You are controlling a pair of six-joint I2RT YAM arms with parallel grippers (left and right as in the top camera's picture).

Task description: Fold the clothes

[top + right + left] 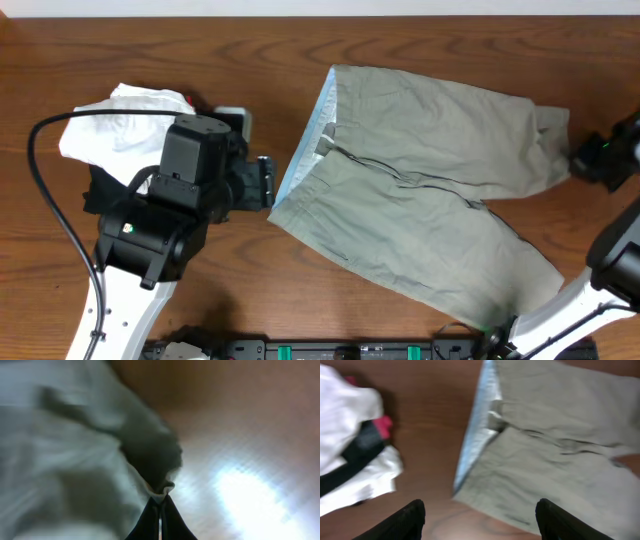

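My right gripper will open and take the hem's fold (553, 137) while my left gripper steadies the shorts, as the hem of their far leg curls over beyond my right gripper's pinch.
The clothes are khaki grey-green shorts (420, 190) lying spread flat across the middle and right of the table, the pale blue inner waistband (310, 140) facing left. My left gripper (268, 184) hovers just left of the waistband's near corner, open, with nothing between its fingers (412, 517). In the left wrist view the shorts (555, 445) fill the right half. My right gripper (577, 158) is at the hem of the far leg, shut on a pinch of the shorts' fabric (161, 491). The right wrist view is blurred.
A pile of white and black garments with a red bit (120, 125) lies at the left, behind my left arm; in the left wrist view the pile (350, 445) sits close to the left finger. Bare wood table (230, 60) surrounds the shorts.
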